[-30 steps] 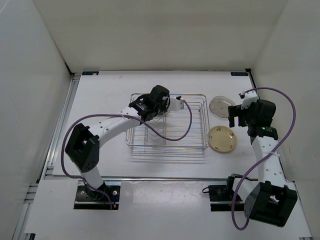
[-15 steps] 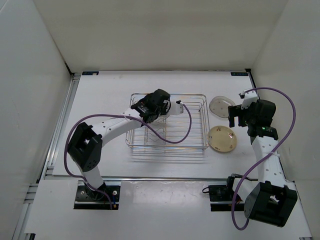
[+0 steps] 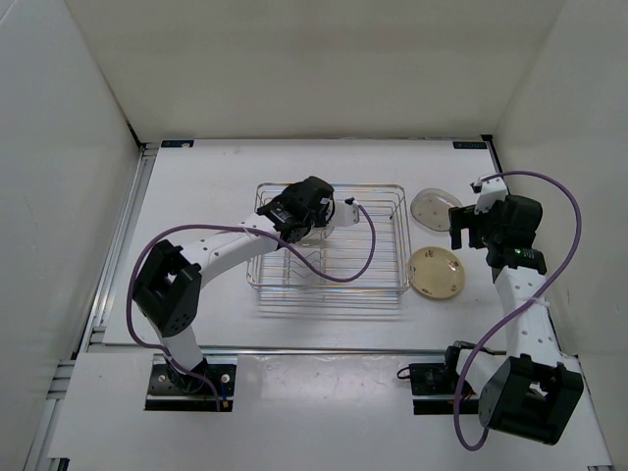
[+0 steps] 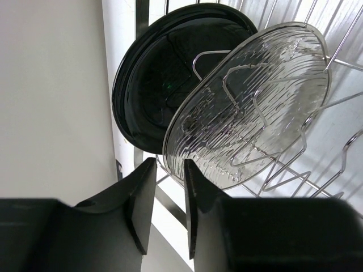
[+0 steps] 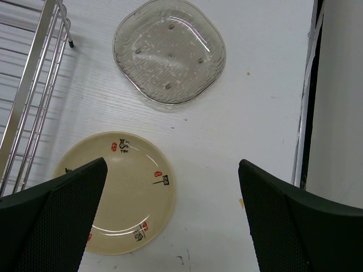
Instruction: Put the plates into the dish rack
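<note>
The flat clear plate's rim point(image 3: 459, 205) point(image 5: 223, 63), on the side facing away from the dish rack, should be gripped next by my right gripper, which will go there and close.
The chrome wire dish rack point(image 3: 402, 287) sits mid-table. In the left wrist view a glossy black plate point(image 4: 153, 85) and a clear plate point(image 4: 261, 96) stand on edge side by side in the rack's prongs point(image 4: 347, 148). My left gripper point(image 4: 170, 190) is just below the clear plate's lower rim, its jaws a narrow gap apart with nothing between them; it hovers over the rack's back left point(image 3: 297, 209). A second clear plate point(image 5: 169, 51) and the cream-tan plate point(image 5: 122, 192) lie flat right of the rack. My right gripper point(image 5: 170, 187) is wide open and empty above them.
The rack's right rim point(image 5: 34, 85) lies close to the two flat plates, which also show in the top view, clear point(image 3: 435, 207) and cream-tan point(image 3: 436, 273). White walls enclose the table on three sides. The left arm's purple cable point(image 3: 339, 275) drapes over the rack.
My left gripper has shifted slightly toward the rack's front and lower. The right arm and the two flat plates have not moved.
</note>
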Available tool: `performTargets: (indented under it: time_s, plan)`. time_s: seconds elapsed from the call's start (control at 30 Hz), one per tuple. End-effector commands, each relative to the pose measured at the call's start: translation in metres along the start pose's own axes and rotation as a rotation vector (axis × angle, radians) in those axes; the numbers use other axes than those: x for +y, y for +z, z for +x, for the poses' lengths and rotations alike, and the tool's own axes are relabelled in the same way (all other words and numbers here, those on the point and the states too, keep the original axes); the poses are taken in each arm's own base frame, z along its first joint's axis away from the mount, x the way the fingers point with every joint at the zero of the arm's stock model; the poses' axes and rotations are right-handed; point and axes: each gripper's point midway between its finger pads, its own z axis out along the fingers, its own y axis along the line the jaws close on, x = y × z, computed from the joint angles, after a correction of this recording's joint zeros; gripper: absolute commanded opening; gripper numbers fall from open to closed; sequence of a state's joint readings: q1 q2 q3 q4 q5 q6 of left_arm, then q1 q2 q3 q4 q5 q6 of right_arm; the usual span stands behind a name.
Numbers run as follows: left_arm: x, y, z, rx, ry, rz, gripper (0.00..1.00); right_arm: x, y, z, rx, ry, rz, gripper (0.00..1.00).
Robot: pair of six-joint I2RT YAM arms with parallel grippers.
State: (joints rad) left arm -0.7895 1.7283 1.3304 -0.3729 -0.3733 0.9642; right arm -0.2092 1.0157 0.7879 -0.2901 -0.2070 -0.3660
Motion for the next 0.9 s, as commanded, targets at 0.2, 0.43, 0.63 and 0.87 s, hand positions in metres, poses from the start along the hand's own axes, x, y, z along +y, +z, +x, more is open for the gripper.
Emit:
performTargets:
  time_s: [0.2, 0.43, 0.63, 0.87]
  plan:
    - [0.022, -0.015, -0.003, -0.039, -0.079, -0.053, 0.51, -0.021, 0.013, -0.028, -0.01, 0.02, 0.025, 1.0]
    - [0.071, -0.057, 0.017, -0.056, -0.27, -0.191, 0.78, -0.052, 0.05, -0.036, 0.066, 0.19, -0.06, 1.0]
    - [0.093, -0.094, 0.056, -0.05, -0.437, -0.287, 1.0, -0.059, 0.09, -0.024, 0.143, 0.308, -0.173, 1.0]
    - [0.095, -0.117, 0.113, -0.023, -0.624, -0.344, 1.0, -0.057, 0.14, 0.014, 0.301, 0.442, -0.24, 0.98]
